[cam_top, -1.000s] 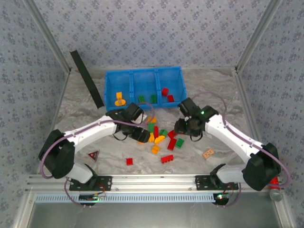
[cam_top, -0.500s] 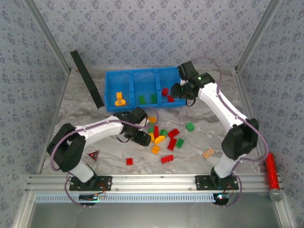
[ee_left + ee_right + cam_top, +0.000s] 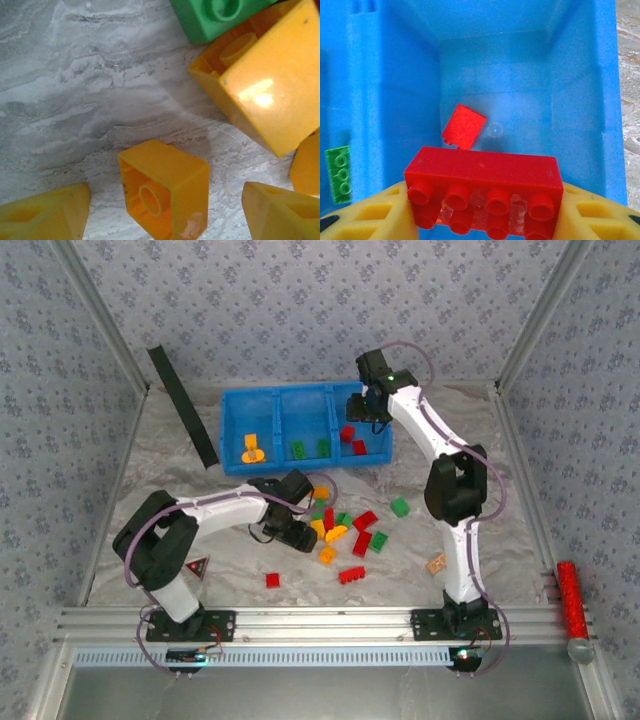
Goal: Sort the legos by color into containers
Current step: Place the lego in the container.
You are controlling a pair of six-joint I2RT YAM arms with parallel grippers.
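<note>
Next, I release the long red brick from my right gripper just in front of the small red brick (image 3: 356, 440) (image 3: 486, 166) inside the blue bin.
The blue three-compartment bin (image 3: 300, 400) stands at the back; its left section holds orange legos (image 3: 250, 448), the middle green ones (image 3: 310, 447), the right red ones (image 3: 352, 440). My right gripper (image 3: 360, 412) hangs over the right compartment (image 3: 580, 100), shut on a long red brick (image 3: 482, 172) between its yellow fingers (image 3: 370, 217). A small red brick (image 3: 464, 126) lies on the floor below. My left gripper (image 3: 300, 532) is low at the loose pile (image 3: 340, 525), open, with an orange brick (image 3: 165, 190) lying between its fingertips (image 3: 45, 212), untouched.
A black strip (image 3: 185, 405) leans left of the bin. A tan tile (image 3: 437, 563), a triangular sign (image 3: 197, 566) and a red glittery cylinder (image 3: 570, 595) lie nearby. Loose red bricks (image 3: 351, 575) and several green ones are scattered in front.
The right arm has carried the red brick from the pile up and back to above the bin's right compartment. The left gripper has stayed low at the pile, shifting slightly.
</note>
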